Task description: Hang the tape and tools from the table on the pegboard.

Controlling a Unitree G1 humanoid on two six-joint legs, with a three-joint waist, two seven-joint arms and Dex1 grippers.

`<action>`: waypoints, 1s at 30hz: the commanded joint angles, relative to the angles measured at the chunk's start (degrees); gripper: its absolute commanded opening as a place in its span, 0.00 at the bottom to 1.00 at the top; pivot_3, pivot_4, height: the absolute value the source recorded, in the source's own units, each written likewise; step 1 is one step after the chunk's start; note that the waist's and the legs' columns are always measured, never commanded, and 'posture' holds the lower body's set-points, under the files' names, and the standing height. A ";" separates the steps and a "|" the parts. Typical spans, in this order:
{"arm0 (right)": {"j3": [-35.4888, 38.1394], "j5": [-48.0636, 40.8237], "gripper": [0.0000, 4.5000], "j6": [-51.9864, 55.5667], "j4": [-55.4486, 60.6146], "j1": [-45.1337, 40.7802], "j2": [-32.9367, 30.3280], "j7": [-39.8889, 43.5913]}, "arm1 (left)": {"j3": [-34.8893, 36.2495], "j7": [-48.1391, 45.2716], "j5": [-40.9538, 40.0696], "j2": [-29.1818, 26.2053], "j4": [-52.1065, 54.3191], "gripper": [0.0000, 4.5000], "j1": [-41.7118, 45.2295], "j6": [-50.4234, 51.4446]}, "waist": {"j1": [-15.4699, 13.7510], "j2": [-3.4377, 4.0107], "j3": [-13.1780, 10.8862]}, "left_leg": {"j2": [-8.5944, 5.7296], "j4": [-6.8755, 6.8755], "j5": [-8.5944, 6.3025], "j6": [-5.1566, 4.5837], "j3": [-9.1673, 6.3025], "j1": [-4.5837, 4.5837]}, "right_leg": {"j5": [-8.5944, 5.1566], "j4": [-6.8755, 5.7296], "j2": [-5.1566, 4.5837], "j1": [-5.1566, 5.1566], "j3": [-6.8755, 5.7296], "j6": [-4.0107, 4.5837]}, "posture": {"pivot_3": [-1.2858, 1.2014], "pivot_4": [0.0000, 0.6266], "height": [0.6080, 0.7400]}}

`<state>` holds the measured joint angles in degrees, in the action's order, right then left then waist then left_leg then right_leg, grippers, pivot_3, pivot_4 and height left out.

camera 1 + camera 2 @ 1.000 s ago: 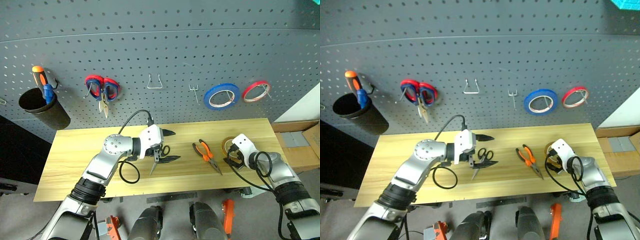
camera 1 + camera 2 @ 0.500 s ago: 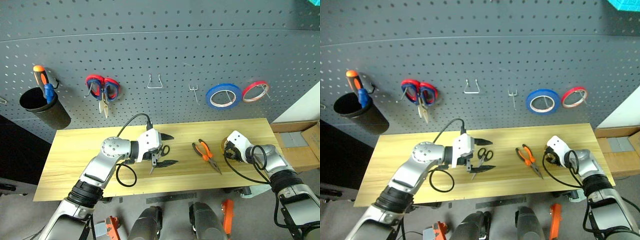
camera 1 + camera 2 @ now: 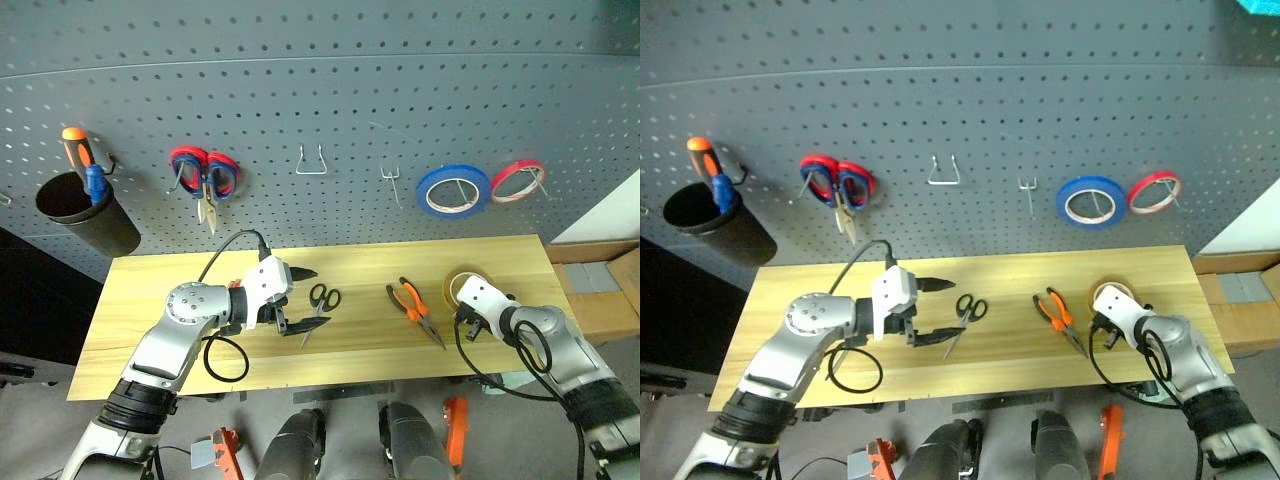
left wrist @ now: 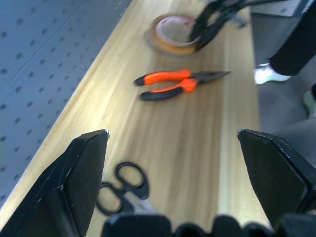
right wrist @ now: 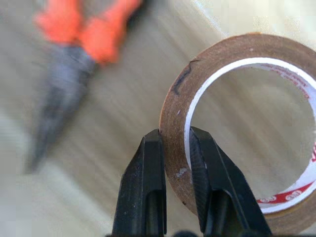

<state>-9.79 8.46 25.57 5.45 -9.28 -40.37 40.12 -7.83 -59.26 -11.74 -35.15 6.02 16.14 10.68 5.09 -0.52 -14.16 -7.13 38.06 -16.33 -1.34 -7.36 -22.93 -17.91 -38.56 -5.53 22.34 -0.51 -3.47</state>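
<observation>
The robot's right gripper will release the yellowish-tan tape, now beside the orange-and-black pliers, on the bare hook (image 3: 392, 196) next to the blue tape roll.
The yellowish-tan tape (image 5: 222, 54) is at the right end of the light wood table (image 3: 160, 300). My right gripper (image 3: 463, 312) is shut on its rim, one finger inside the ring and one outside. I cannot tell whether the roll is clear of the wood. The orange-and-black pliers (image 3: 412, 308) lie just left of it. The small black-handled scissors (image 3: 318, 304) lie mid-table. My left gripper (image 3: 306, 298) is open just left of them, its fingers spread wide and holding nothing. The dark grey pegboard (image 3: 320, 80) rises behind the table.
On the pegboard hang red-and-blue scissors (image 3: 205, 178), a blue tape roll (image 3: 452, 190) and a red roll (image 3: 518, 180). Two bare hooks (image 3: 310, 162) (image 3: 390, 182) sit between them. A black cup (image 3: 85, 215) holding orange-and-blue screwdrivers hangs far left. Cardboard (image 3: 600, 290) lies past the table's right end.
My right gripper has shut on the tape's rim and drawn back and up a little. My left gripper has moved left, off the scissors, and is still open.
</observation>
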 commanded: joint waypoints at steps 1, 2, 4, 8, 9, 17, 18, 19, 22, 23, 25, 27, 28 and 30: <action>1.77 0.93 0.07 5.99 18.95 5.55 -0.83 -0.67 | 2.87 0.50 -2.08 -1.12 3.70 1.00 -1.78 -0.26 | -0.01 0.01 -0.01 | 0.03 -0.03 0.00 0.00 0.00 0.00 | -0.01 0.00 0.01 0.03 0.00 0.01 | 0.44 0.44 1.00; 1.49 1.72 0.07 6.88 22.17 6.93 -0.98 -1.18 | 3.19 0.70 -2.23 -1.16 3.95 1.00 -2.05 -0.22 | -0.02 0.01 -0.01 | 0.08 -0.01 0.00 0.01 -0.01 0.04 | -0.01 -0.03 0.05 0.01 -0.01 0.01 | 0.44 0.44 1.00; -0.58 5.79 0.07 6.11 29.16 9.76 -1.48 -3.13 | 4.08 1.19 -2.84 -1.01 4.13 1.00 -2.22 -0.48 | -0.16 0.01 -0.01 | 0.06 0.04 0.02 0.03 -0.01 0.05 | -0.01 -0.06 0.04 -0.01 0.01 0.01 | 0.43 0.44 1.00; -3.88 13.31 0.07 2.60 36.96 8.62 0.56 -8.19 | 6.26 2.68 -5.45 0.29 4.28 1.00 -0.91 0.26 | -0.23 -0.03 -0.04 | 0.04 0.14 0.04 0.06 -0.04 0.08 | -0.01 -0.17 0.03 -0.03 0.01 0.01 | 0.42 0.43 1.00; -4.27 14.51 0.07 1.67 37.37 6.54 1.70 -9.48 | 6.96 3.45 -6.14 0.82 4.20 1.00 -0.33 0.47 | -0.08 -0.04 -0.05 | 0.03 0.16 0.06 0.09 -0.04 0.09 | -0.01 -0.21 0.03 -0.03 0.01 0.01 | 0.42 0.43 1.00; -5.21 16.13 0.07 -3.76 29.88 -7.90 7.16 -11.36 | 9.43 5.69 -9.05 1.14 5.97 1.00 0.13 3.20 | 0.09 -0.09 -0.07 | 0.06 0.23 0.11 0.18 -0.02 0.17 | -0.01 -0.36 0.06 -0.02 -0.04 0.01 | 0.43 0.41 1.00; -5.35 16.07 0.07 -4.48 28.78 -8.59 7.52 -11.34 | 9.50 5.81 -9.03 1.04 6.15 1.00 -0.04 3.37 | 0.10 -0.08 -0.07 | 0.06 0.23 0.11 0.18 -0.01 0.17 | 0.00 -0.35 0.06 -0.02 -0.04 0.01 | 0.43 0.41 1.00; -5.48 15.96 0.07 -5.18 27.75 -9.09 7.86 -11.35 | 9.47 5.89 -8.81 0.90 6.28 1.00 -0.17 3.33 | 0.09 -0.09 -0.07 | 0.05 0.20 0.11 0.18 -0.01 0.14 | 0.00 -0.32 0.05 0.00 -0.04 0.01 | 0.43 0.41 1.00; -6.69 15.32 0.07 -7.97 22.61 -11.66 9.65 -11.54 | 9.48 6.36 -8.63 0.63 7.21 1.00 -0.78 3.58 | 0.08 -0.09 -0.07 | 0.05 0.07 0.11 0.18 -0.02 0.14 | 0.00 -0.27 0.04 0.03 -0.06 0.01 | 0.44 0.40 1.00; -7.27 15.23 0.07 -9.16 20.34 -12.75 10.36 -11.69 | 9.48 6.59 -8.54 0.54 7.46 1.00 -0.95 3.68 | 0.07 -0.09 -0.07 | 0.06 0.05 0.11 0.18 -0.02 0.13 | 0.00 -0.27 0.04 0.04 -0.06 0.01 | 0.44 0.40 1.00; -7.82 14.99 0.07 -11.06 16.48 -14.26 11.63 -11.94 | 9.36 6.78 -8.08 0.24 7.79 1.00 -1.28 3.50 | 0.05 -0.09 -0.07 | 0.06 0.07 0.11 0.18 0.01 0.14 | -0.01 -0.29 0.04 0.05 -0.05 0.01 | 0.44 0.40 1.00; -7.98 15.03 0.07 -12.79 13.54 -15.25 12.39 -12.22 | 9.29 6.78 -7.83 0.01 8.01 1.00 -1.52 3.32 | 0.04 -0.09 -0.07 | 0.06 0.10 0.12 0.19 0.01 0.16 | -0.01 -0.32 0.05 0.04 -0.04 0.01 | 0.44 0.40 1.00; -7.95 14.97 0.07 -13.57 11.68 -15.98 12.86 -12.49 | 9.29 6.81 -7.77 -0.05 8.02 1.00 -1.61 3.25 | 0.03 -0.09 -0.07 | 0.06 0.11 0.12 0.19 0.01 0.16 | 0.00 -0.34 0.05 0.05 -0.03 0.01 | 0.44 0.40 1.00; -8.13 15.29 0.07 -15.29 7.88 -17.36 13.43 -13.05 | 9.32 6.86 -7.70 -0.07 7.72 1.00 -1.75 2.97 | 0.03 -0.08 -0.07 | 0.06 0.12 0.12 0.19 0.01 0.17 | 0.00 -0.35 0.05 0.04 -0.04 0.01 | 0.45 0.41 1.00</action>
<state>-18.10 23.54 12.82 14.28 -24.99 -27.32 28.26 0.48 -52.71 -19.21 -34.72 11.71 14.50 14.57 5.12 -0.61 -14.23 -7.07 38.18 -16.21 -1.15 -7.34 -22.77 -17.92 -38.90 -5.48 22.39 -0.54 -3.45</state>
